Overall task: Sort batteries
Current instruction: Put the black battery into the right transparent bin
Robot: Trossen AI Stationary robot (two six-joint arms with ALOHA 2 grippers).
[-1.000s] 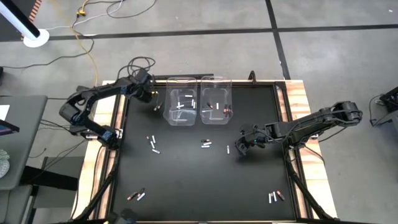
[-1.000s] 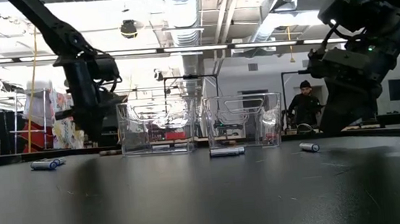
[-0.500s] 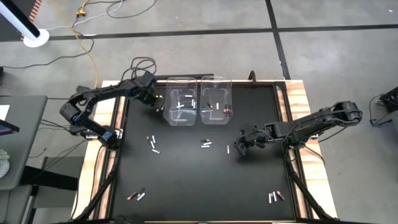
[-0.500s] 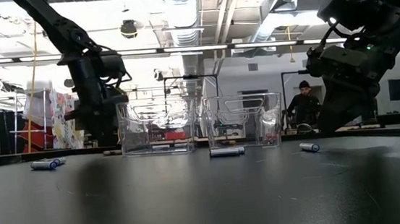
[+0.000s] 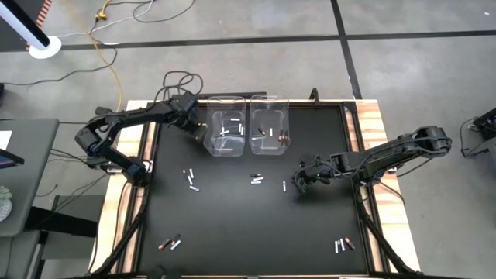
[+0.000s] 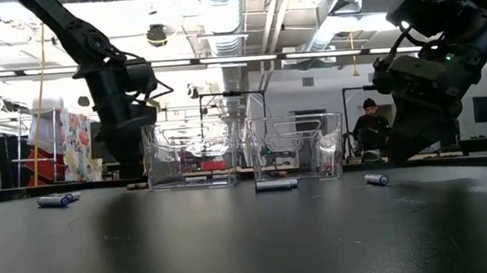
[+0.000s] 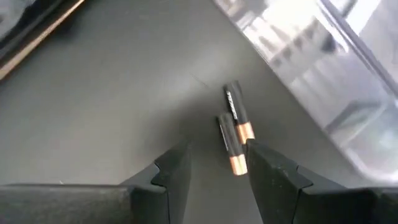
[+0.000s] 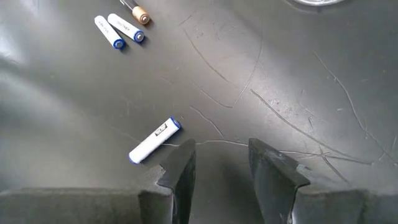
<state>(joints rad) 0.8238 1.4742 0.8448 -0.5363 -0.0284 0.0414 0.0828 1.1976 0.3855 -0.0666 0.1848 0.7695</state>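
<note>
The dark batteries are lying snugly side by side. So my left gripper should pick up only the nearer battery by its copper end (image 7: 239, 165), clear of the one beside it.
My left gripper (image 5: 192, 124) (image 7: 214, 158) stands open at the far left of the black mat, just left of the left clear bin (image 5: 225, 136). Two dark batteries with copper ends (image 7: 233, 134) lie side by side on the mat in front of its fingers, beside the bin's wall. My right gripper (image 5: 301, 184) (image 8: 221, 158) hangs open over the mat right of centre. A white battery with blue ends (image 8: 154, 140) lies just ahead of it. The left bin holds white batteries, and the right bin (image 5: 269, 133) holds dark ones.
Loose batteries lie in small groups on the mat: left of centre (image 5: 190, 180), centre (image 5: 256, 179), near left (image 5: 170, 243) and near right (image 5: 344, 245). The mat sits in a wooden frame (image 5: 372, 132). People stand in the room beyond the table (image 6: 371, 130).
My left gripper has swung toward the table's right edge, closer to the left bin's wall, and its wrist has rolled. My right arm has kept still.
</note>
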